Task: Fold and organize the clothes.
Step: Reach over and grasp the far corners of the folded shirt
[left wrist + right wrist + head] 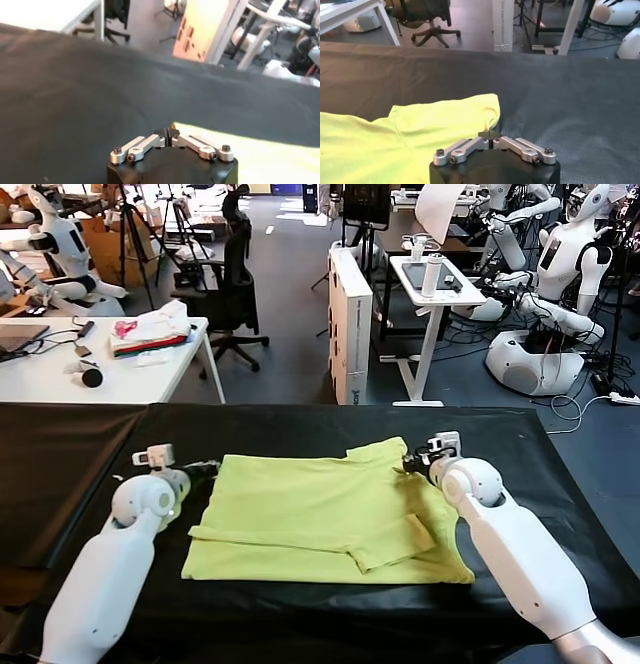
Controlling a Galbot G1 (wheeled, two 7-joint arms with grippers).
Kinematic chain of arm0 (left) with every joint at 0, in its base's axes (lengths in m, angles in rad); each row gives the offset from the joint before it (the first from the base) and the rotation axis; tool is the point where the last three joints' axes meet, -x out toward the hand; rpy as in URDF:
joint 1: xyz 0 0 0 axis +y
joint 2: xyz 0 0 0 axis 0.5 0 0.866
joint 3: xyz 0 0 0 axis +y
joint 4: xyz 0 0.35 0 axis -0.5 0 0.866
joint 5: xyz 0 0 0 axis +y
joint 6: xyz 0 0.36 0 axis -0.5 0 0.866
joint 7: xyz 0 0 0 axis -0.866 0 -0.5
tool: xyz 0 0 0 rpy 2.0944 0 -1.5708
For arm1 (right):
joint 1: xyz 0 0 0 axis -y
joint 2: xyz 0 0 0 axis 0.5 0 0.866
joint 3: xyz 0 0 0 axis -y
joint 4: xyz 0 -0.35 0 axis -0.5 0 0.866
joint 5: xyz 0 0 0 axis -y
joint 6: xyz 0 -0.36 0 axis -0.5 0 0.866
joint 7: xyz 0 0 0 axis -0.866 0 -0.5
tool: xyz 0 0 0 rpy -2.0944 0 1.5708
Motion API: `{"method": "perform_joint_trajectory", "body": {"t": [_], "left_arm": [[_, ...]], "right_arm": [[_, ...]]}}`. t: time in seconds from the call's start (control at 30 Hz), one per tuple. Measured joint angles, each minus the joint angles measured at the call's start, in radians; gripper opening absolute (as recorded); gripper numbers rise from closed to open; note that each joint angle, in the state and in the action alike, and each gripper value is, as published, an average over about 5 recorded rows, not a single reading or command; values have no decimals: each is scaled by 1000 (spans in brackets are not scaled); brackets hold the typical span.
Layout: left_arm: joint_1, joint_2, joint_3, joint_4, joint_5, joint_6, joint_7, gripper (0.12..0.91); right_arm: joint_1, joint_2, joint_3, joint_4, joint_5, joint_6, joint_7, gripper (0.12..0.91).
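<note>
My left gripper's closed fingers are beside the T-shirt's far corner, so I will open them and pinch that corner (228, 458) before I fold the T-shirt's far edge over.
The lime-yellow T-shirt (320, 514) lies partly folded on the black table (80, 454), with one sleeve turned in over its front. My left gripper (203, 467) is at the shirt's far left corner. In the left wrist view the gripper (167, 134) has its fingers together at the tip of the yellow cloth (260, 155). My right gripper (408, 463) is at the far right sleeve. The right wrist view shows that gripper (489, 135) shut on the sleeve's edge, and the T-shirt (420, 135) puckers up into the fingertips.
Beyond the black table stand a white desk with a white, pink and red cloth pile (150, 332), an office chair (232, 294), a tall white box (350, 324), a small white stand (432, 289) and other robots (545, 304). Bare black cloth lies on both sides of the shirt.
</note>
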Motion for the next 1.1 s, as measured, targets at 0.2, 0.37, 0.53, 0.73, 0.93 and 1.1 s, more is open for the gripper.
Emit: {"method": "perform_joint_trajectory", "body": {"t": [0.2, 0.37, 0.53, 0.73, 0.93, 1.1], "left_arm": [[2, -20, -8, -3, -46, -1, -2, 861], [-6, -52, -1, 12, -46, -2, 0, 893], [-22, -73, 9, 40, -37, -3, 4, 724], [-28, -77, 12, 58, -30, -4, 9, 381], [-23, -73, 13, 50, -21, -4, 25, 168], [-15, -70, 13, 31, -10, -4, 33, 149]], "right_arm": [[3, 0, -1, -1, 1, 0, 0, 139], [1, -2, 3, 0, 1, 0, -2, 139], [-2, -3, 8, 0, 1, 0, -3, 139], [-2, -3, 10, -1, 1, 0, -4, 139], [-6, -3, 14, 1, 1, 0, -5, 139], [-24, -8, 29, 18, 14, 14, -14, 139]]}}
